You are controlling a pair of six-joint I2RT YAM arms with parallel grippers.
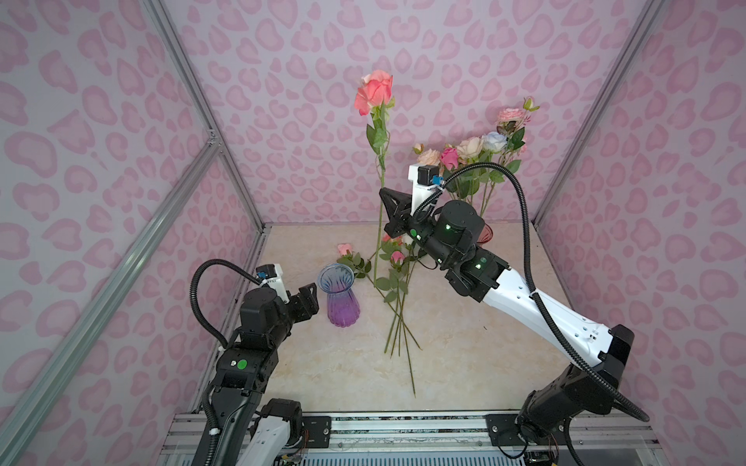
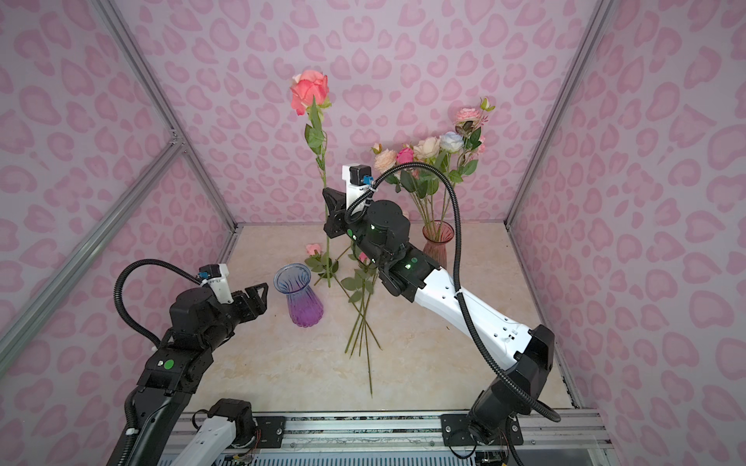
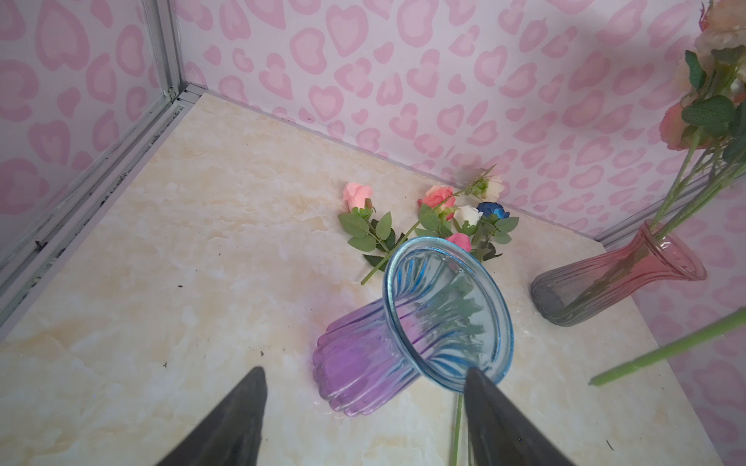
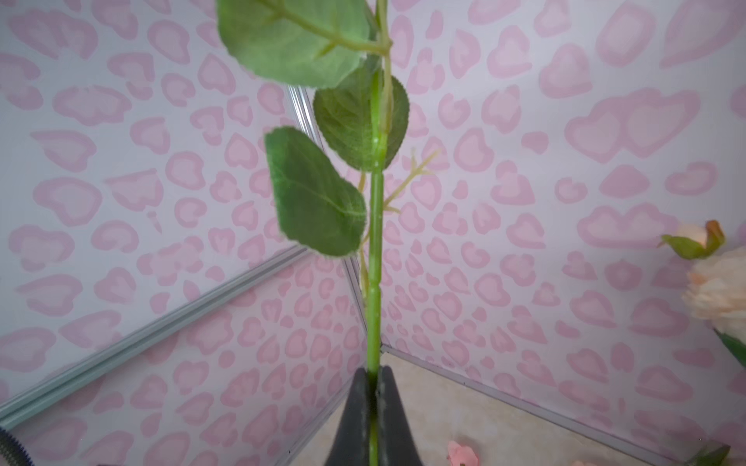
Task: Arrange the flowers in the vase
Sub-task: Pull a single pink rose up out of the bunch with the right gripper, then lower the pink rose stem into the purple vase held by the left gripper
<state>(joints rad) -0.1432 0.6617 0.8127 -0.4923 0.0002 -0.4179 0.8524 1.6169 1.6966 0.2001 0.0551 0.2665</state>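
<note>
Next, my right gripper lets go of the tall pink rose's green stem inside the empty blue-rimmed purple vase (image 1: 338, 283).
A ribbed glass vase (image 1: 338, 296) (image 2: 299, 296) (image 3: 363, 363), blue at the rim and purple below, stands empty left of the table's middle. My left gripper (image 1: 311, 289) (image 2: 261, 291) (image 3: 363, 371) hovers open just left of its rim, holding nothing. My right gripper (image 1: 382, 195) (image 2: 326, 195) (image 4: 374, 371) is shut on the green stem (image 4: 375, 262) of a tall pink rose (image 1: 373, 90) (image 2: 309, 90), held upright behind and to the right of the vase. Several loose flowers (image 1: 397, 258) (image 3: 444, 210) lie on the table with their stems (image 1: 397, 322) fanned toward the front.
A pink-and-grey glass vase (image 2: 438, 242) (image 3: 617, 282) at the back right holds several roses (image 1: 470, 147). Heart-patterned walls with aluminium frame posts (image 1: 226, 161) close in the table's left, back and right sides. A metal rail (image 1: 403, 427) runs along the front edge.
</note>
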